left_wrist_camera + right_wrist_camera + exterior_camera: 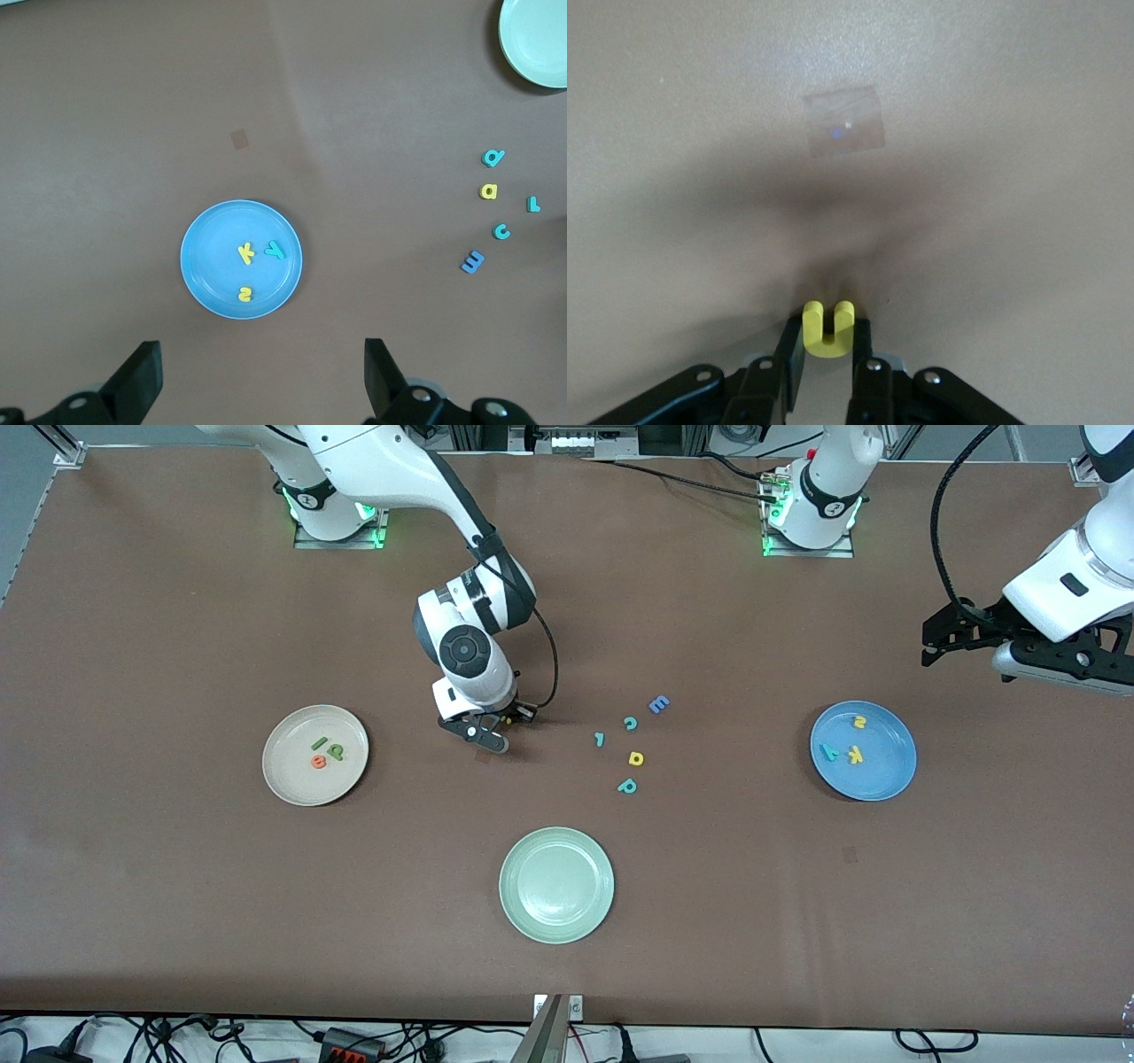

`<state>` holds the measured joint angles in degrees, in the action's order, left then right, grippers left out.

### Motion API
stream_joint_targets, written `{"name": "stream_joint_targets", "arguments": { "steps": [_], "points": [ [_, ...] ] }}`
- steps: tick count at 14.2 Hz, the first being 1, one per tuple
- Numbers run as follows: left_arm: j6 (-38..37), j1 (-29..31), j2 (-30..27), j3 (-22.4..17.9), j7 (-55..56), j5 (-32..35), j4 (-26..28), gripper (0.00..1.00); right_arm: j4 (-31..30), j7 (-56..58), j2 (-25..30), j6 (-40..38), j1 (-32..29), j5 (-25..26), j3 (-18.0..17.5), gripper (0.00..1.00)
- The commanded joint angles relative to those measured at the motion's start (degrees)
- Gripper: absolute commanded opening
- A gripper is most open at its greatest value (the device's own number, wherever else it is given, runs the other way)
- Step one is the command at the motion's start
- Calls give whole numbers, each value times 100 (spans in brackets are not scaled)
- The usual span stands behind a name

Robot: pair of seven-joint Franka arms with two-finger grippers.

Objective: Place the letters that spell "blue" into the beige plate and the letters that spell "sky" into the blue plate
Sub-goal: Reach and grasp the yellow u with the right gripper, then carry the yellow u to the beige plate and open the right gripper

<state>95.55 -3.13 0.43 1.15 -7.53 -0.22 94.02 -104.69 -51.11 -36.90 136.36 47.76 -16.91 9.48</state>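
The robot's right gripper needs to set the yellow u down between the dark green b and the beige plate's rim (352,743).
My right gripper (827,323) is down at the table's middle, shut on the yellow u (827,328), with a finger against each side of it. In the front view that right gripper (494,732) stands between the beige plate (292,790) and the loose letters. The beige plate holds the green l (318,742), the dark green b (336,751) and the orange e (318,762). In the blue plate (886,784) lie the yellow s (858,723), yellow k (855,755) and teal y (829,752). My left gripper (263,372) waits open, up over bare table beside the blue plate (199,266).
A pale green plate (556,884) sits nearest the front camera. Loose letters lie between my right gripper and the blue plate: a blue m (658,705), a teal c (630,724), a small teal letter (600,739), a yellow a (635,758) and a teal p (627,786).
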Motion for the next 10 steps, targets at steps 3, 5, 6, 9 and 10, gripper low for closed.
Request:
{"name": "stream_joint_targets", "arguments": {
  "steps": [3,5,6,9,10],
  "points": [
    [-159,-3,88,-45,-73,-93,-218,100,387,118,139,-126,-48,-23,308,14],
    [-151,-12,106,-36,-73,-93,-270,100,615,765,183,-607,-48,-22,737,14],
    [-151,-12,106,-19,-73,-93,-279,100,712,1274,200,-923,-48,-31,983,14],
    [-159,-3,106,-10,-73,-93,-279,100,704,2567,306,-1663,-48,-31,1695,14],
    [-159,-3,106,-18,-73,-93,-279,100,686,3076,306,-1865,-57,-31,1941,14]
  ]
}}
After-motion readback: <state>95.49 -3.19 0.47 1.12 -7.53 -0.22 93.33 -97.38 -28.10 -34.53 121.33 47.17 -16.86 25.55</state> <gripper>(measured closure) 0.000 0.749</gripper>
